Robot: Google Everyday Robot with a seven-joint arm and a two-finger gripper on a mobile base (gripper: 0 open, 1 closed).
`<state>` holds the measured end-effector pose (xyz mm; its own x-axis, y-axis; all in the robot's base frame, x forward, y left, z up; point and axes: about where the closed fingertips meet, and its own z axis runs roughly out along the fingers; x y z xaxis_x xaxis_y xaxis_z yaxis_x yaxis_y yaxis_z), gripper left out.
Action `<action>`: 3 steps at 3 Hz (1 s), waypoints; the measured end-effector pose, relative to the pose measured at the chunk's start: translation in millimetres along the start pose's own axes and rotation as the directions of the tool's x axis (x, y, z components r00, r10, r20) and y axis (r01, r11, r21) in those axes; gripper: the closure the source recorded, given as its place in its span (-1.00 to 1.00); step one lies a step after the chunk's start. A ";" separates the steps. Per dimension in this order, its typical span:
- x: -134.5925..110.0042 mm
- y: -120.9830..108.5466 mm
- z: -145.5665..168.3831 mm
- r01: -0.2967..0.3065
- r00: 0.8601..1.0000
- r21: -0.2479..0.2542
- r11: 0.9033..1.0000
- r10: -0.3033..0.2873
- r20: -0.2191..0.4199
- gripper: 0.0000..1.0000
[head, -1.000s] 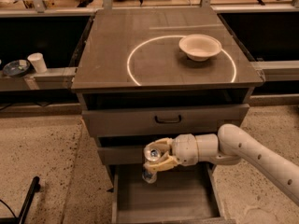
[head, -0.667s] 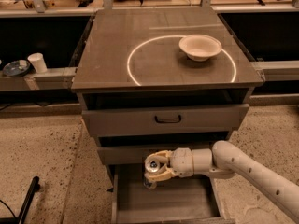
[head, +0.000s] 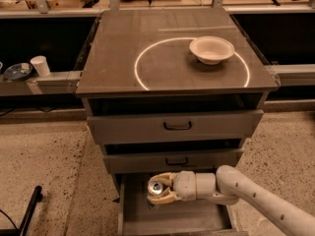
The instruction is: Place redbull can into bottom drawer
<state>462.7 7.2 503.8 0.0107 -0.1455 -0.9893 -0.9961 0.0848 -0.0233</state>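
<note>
My gripper should release the redbull can on the bottom drawer's inside [head: 148, 202], toward the side of that drawer that is nearer to the black bar.
My gripper [head: 158, 189] reaches in from the lower right on a white arm, and its cream fingers are shut on the redbull can [head: 156, 188]. The can is upright with its shiny round top facing up. It is held low inside the open bottom drawer [head: 197, 219], near the drawer's back left, below the middle drawer front. I cannot tell whether the can's base touches the drawer floor.
A beige bowl [head: 211, 49] sits on the cabinet top inside a white circle. The two upper drawers [head: 177, 126] with black handles are closed. A white paper cup [head: 40, 66] and a dark dish [head: 17, 72] stand on the left ledge. A black bar [head: 28, 211] lies on the floor at lower left.
The gripper with the can has moved down and slightly left, deeper into the open bottom drawer. The arm has lowered with it.
</note>
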 end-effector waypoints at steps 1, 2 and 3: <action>-0.5 -0.1 0.0 0.001 1.000 0.000 1.000 -0.001 -0.001 1.00; 16.7 -3.9 5.2 -0.011 0.999 0.018 1.000 0.010 0.037 1.00; 57.4 -9.1 17.8 -0.032 0.999 0.051 0.998 0.030 0.034 1.00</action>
<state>474.0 15.6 444.7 -0.0162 -0.1094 -0.9939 -0.9902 0.1397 0.0008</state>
